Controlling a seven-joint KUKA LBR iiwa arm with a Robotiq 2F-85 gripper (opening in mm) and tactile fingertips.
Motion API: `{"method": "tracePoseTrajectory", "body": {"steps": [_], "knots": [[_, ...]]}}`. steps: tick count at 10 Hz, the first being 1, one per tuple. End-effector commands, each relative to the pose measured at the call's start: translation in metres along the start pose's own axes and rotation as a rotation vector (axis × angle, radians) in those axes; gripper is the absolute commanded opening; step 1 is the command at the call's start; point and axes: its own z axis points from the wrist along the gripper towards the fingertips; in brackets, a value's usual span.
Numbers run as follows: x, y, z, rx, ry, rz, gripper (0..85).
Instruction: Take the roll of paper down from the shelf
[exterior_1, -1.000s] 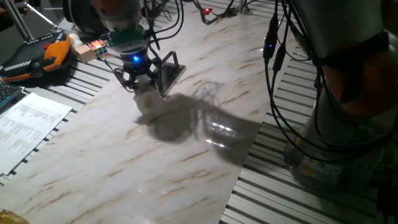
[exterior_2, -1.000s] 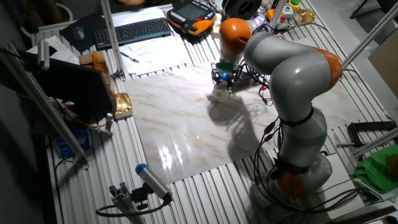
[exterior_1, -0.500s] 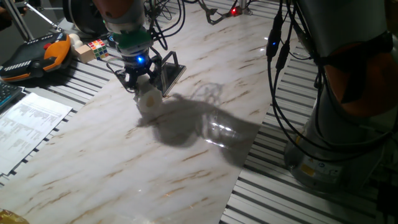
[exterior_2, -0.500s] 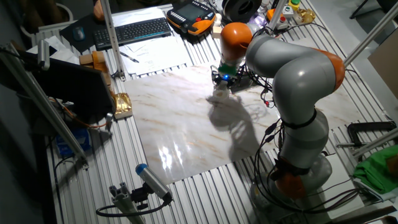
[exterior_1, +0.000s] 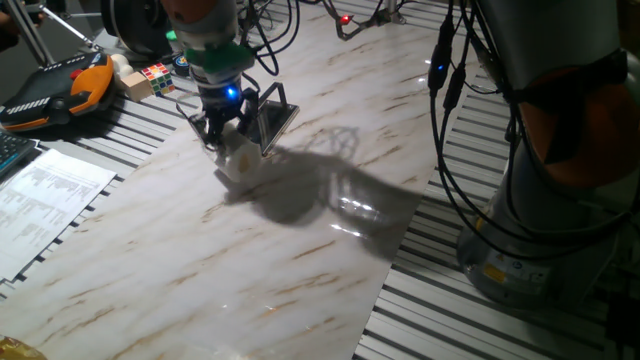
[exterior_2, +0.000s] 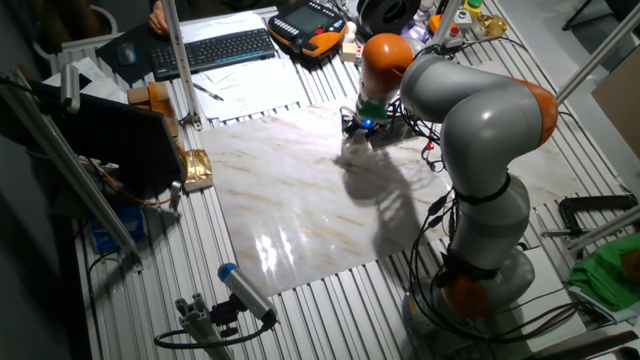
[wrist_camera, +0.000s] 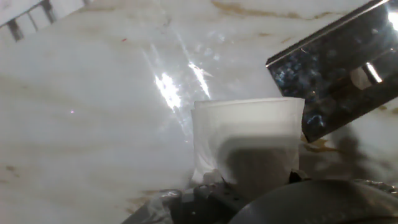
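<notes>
My gripper should release the roll of paper on the marble table top, right up against the shelf's near end (exterior_1: 233, 165) (wrist_camera: 229, 142).
The roll of paper (exterior_1: 239, 162) is a small white cylinder, tilted on its side at the far left of the marble table top. My gripper (exterior_1: 228, 135) comes down on it from above and is shut on it. I cannot tell if the roll touches the table. The shelf (exterior_1: 273, 118), a low dark rack with a thin frame, stands just behind and right of the roll. In the other fixed view the roll (exterior_2: 351, 154) hangs under the gripper (exterior_2: 359, 138). In the hand view the roll (wrist_camera: 245, 140) fills the centre and the shelf (wrist_camera: 339, 68) lies at the upper right.
An orange and black pendant (exterior_1: 60, 90) and a coloured cube (exterior_1: 157, 74) lie left of the table top. Papers (exterior_1: 45, 195) lie at the left edge. Cables (exterior_1: 445, 90) hang from the arm's base (exterior_1: 555, 160) at the right.
The hand has shifted slightly to the right with the roll still in its grasp. The roll stays low beside the shelf.
</notes>
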Motion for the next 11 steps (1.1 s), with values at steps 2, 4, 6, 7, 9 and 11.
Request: {"method": "tracePoseTrajectory", "body": {"steps": [2,4,6,7,9,11], "knots": [[0.001,0.0,0.003,-0.004,0.016,-0.441,0.7],[0.0,0.0,0.004,0.007,0.016,-0.432,0.7],[0.0,0.001,0.007,0.017,0.028,-0.392,0.7],[-0.001,0.001,0.008,0.015,0.031,-0.358,0.7],[-0.003,0.001,0.012,0.025,0.025,-0.377,0.7],[-0.004,0.001,0.014,0.03,0.023,-0.379,0.7]]}}
